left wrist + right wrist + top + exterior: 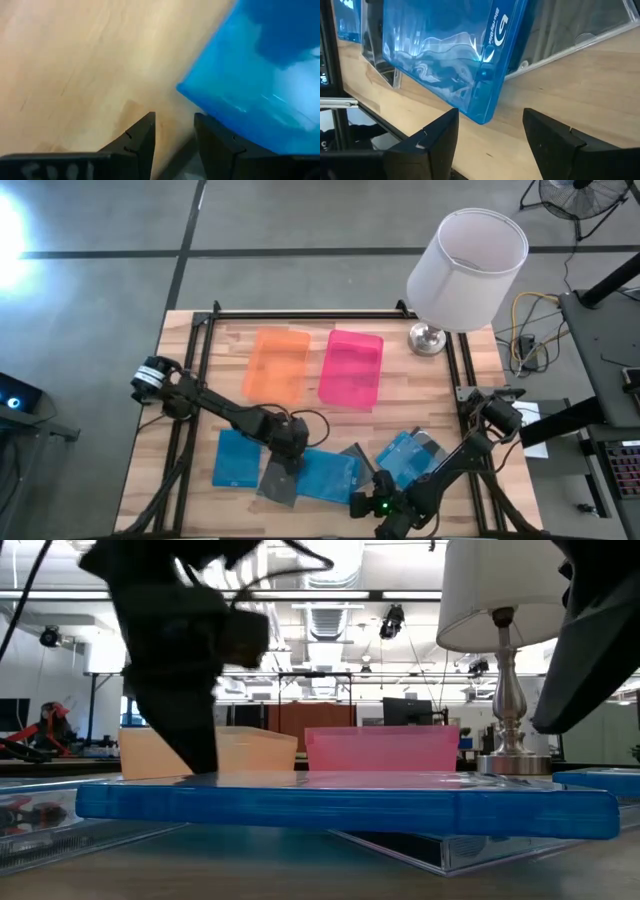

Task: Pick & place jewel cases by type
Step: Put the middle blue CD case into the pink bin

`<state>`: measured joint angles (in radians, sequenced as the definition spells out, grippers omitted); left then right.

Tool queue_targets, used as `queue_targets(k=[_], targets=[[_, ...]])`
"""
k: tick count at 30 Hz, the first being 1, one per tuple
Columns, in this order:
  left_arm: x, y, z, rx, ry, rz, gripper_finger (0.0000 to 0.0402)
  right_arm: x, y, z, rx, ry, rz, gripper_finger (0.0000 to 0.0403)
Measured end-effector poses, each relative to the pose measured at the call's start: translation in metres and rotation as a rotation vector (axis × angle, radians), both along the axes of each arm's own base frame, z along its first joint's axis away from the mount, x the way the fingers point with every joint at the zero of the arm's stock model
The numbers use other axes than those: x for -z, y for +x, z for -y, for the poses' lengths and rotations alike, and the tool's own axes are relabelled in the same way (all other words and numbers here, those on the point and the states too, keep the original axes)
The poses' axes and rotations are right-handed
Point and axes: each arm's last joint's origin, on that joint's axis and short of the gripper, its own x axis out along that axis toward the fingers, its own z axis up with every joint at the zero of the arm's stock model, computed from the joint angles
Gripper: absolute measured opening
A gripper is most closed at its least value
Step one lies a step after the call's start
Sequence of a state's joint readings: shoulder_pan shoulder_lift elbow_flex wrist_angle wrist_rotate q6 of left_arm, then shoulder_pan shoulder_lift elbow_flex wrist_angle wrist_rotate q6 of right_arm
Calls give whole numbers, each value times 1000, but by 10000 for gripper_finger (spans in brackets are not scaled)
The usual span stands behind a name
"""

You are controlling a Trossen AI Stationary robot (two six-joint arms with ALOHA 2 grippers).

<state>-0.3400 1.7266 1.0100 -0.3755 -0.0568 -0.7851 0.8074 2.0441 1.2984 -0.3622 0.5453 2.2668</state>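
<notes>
I see only the middle blue case's near corner facing my right gripper's gap, so next I reach further in and grab the middle blue case by its labeled edge (500, 55).
Three blue jewel cases lie along the table's near side: one on the left (238, 458), one in the middle (328, 476), one on the right (403, 454). A dark case (279, 482) lies partly under the middle one's left edge, and another dark case (428, 444) lies under the right one. My left gripper (290, 454) points down, open with a narrow gap (174, 142), right beside a corner of the middle blue case (260, 75). My right gripper (362, 502) is open at the near edge, and the blue case's raised corner (485, 112) sits ahead of its gap (490, 145).
An orange tray (280, 365) and a pink tray (352, 368) stand side by side at the far middle of the table. A white-shaded lamp (466, 270) stands at the far right corner. Black frame rails (200, 370) run along the table's sides.
</notes>
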Motion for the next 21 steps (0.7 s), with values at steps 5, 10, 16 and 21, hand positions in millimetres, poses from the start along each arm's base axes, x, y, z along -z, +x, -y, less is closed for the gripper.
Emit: queue_targets(k=[5,10,16,21], targets=[[2,15,3,-1,-61,64,117,-1,2,0,6,11,18,217],[3,27,8,44,-101,58,117,11,5,4,6,-3,12,216],[6,37,17,76,-132,50,117,22,0,-4,-8,37,9,216],[7,38,19,99,-143,40,117,25,-6,-7,-4,11,29,213]])
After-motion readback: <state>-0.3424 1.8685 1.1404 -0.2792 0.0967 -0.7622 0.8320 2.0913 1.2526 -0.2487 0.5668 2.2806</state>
